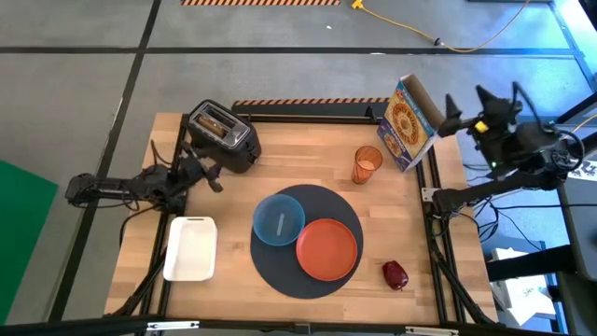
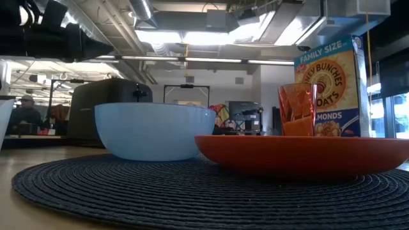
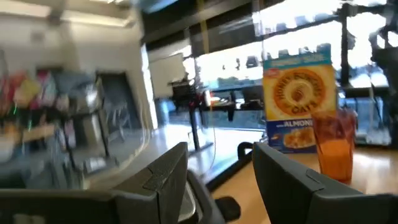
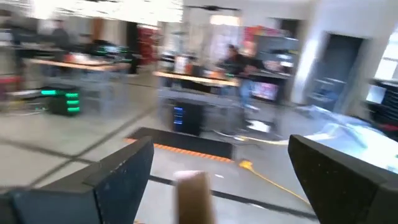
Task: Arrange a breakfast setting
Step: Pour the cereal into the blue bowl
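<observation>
The cereal box is the next thing for my right gripper, which should go to it and close across its narrow near side [image 1: 430, 144], just below the box's open top.
The round dark-grey mat [image 1: 280, 271] lies on the wooden table. The blue bowl [image 1: 279, 222] and the orange plate [image 1: 327, 249] rest on it side by side; both also show in the low view, the bowl [image 2: 155, 131] and the plate [image 2: 300, 153]. The translucent orange cup [image 1: 367, 164] stands upright beyond the mat. The dark-red fruit [image 1: 395, 274] lies on the table right of the mat. A slice of toast shows in the toaster's slot [image 1: 213, 121]. My left gripper [image 1: 213, 175] is open and empty beside the toaster. My right gripper [image 1: 455, 110] is open and empty, raised beside the cereal box's top.
A black toaster [image 1: 224, 135] stands at the far left. An open cereal box [image 1: 410, 121] stands at the far right behind the cup. A white rectangular tray [image 1: 191, 248] lies left of the mat. Bare wood lies between the toaster and the cup.
</observation>
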